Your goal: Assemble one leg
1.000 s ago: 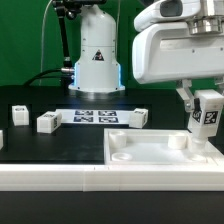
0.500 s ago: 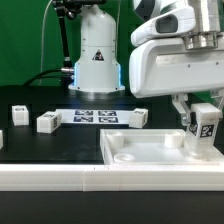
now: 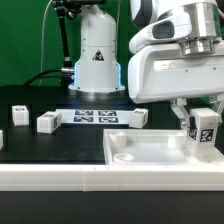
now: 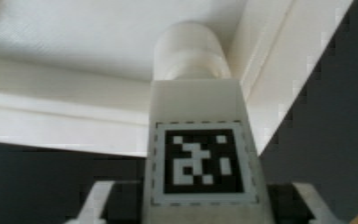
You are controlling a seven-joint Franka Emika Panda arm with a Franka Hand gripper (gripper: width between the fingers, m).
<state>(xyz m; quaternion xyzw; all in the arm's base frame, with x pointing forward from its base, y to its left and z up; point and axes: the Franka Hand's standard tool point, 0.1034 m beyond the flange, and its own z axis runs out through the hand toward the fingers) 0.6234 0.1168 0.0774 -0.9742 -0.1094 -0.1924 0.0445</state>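
Observation:
My gripper slants against the upright leg at the corner socket; next I open, grasp the leg's top [image 3: 206, 113] from straight above, then turn the leg.
My gripper [image 3: 204, 124] is shut on a white leg [image 3: 205, 136] with a black-and-white tag on its face. It holds the leg upright over the large flat white panel [image 3: 140, 150], at the panel's corner on the exterior view's right. The leg's lower end is at or in the corner socket; I cannot tell how deep. In the wrist view the leg [image 4: 202, 120] runs from between my fingers [image 4: 105, 200] toward the panel [image 4: 69, 50].
Three more white legs lie on the black table: one [image 3: 19, 114], one [image 3: 47, 122] and one [image 3: 136, 118]. The marker board [image 3: 97, 117] lies between them. The robot base [image 3: 97, 55] stands behind.
My gripper has moved down with the leg, bringing it lower onto the panel's corner.

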